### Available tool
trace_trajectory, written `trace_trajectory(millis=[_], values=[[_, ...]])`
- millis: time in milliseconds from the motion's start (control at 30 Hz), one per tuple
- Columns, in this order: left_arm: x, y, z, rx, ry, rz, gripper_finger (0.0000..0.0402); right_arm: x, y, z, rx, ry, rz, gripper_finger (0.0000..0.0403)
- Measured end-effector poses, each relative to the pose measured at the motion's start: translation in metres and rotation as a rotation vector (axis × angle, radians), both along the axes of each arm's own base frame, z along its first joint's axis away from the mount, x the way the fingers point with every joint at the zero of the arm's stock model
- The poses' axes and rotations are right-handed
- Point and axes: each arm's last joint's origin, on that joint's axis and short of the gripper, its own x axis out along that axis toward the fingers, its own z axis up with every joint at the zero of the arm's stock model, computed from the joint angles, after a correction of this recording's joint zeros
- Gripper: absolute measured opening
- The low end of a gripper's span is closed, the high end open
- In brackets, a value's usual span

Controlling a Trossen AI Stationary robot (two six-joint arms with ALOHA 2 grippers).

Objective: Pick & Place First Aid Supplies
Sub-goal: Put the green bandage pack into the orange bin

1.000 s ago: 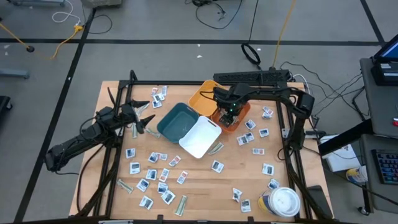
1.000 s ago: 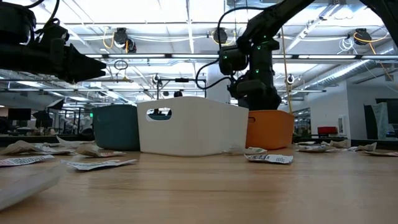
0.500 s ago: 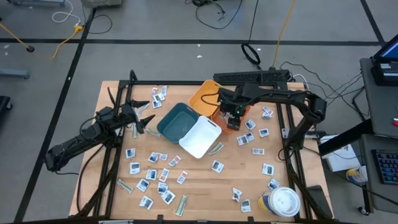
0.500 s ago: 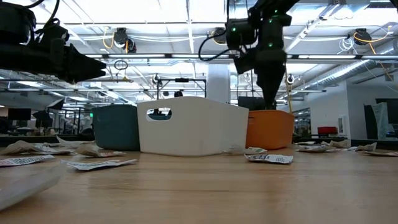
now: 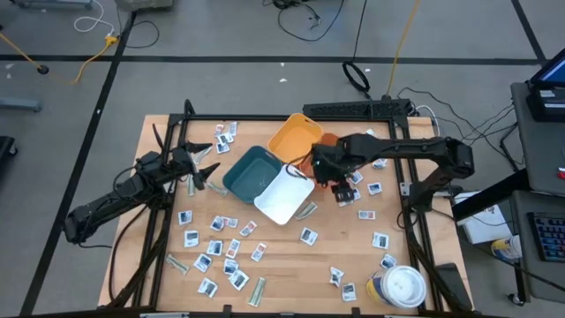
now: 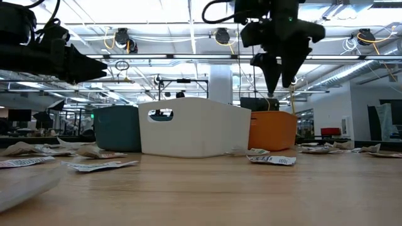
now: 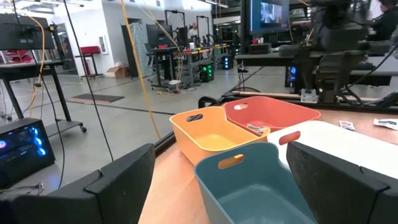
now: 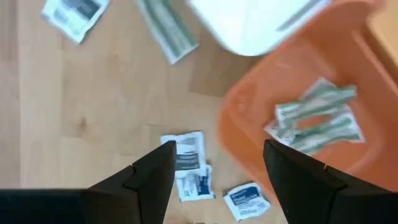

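Observation:
My right gripper needs to move next to the middle of the grey-green strip (image 5: 306, 211) (image 8: 164, 25) that lies beside the near end of the white bin, and close there.
The first aid supplies are small white packets (image 5: 216, 248) and grey-green strips (image 5: 257, 291) lying flat over the table. A few strips (image 8: 317, 118) lie inside the orange bin (image 8: 249, 134). My right gripper (image 5: 341, 183) is open, pointing down, raised above the table beside the orange bin (image 5: 328, 141). Below its fingers lie white packets (image 8: 188, 165). In the low view it (image 6: 280, 76) hangs above the orange bin (image 6: 272, 130). My left gripper (image 5: 199, 168) is open and waits in the air left of the teal bin (image 5: 251, 171).
Four bins stand together mid-table: teal, white (image 5: 284, 194), yellow (image 5: 296, 135) and orange. A round white-lidded tub (image 5: 400, 286) stands at the near right corner. Packets (image 5: 364, 198) are scattered right of the bins and over the near side of the table.
My right gripper has risen from low over the orange bin and moved toward the table's near right, now standing above packets on the table beside the bin. The left arm has kept still.

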Motion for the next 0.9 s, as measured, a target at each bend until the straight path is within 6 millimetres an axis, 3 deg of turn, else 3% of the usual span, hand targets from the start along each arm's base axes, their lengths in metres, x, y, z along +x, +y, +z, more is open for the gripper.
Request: trace_trajectory(millis=[500,633,900], values=[[0.0,0.0,0.0,0.0,0.0,0.0,0.0367,0.004,0.072,0.0,0.0,-0.028,0.241,0.0238],[0.0,0.0,0.0,0.0,-0.001,0.0,0.0367,0.006,0.086,0.0,0.0,-0.063,0.286,0.0238],[0.0,0.0,0.0,0.001,-0.001,0.0,0.0367,0.03,0.099,-0.023,0.0,-0.114,0.321,0.0238]])
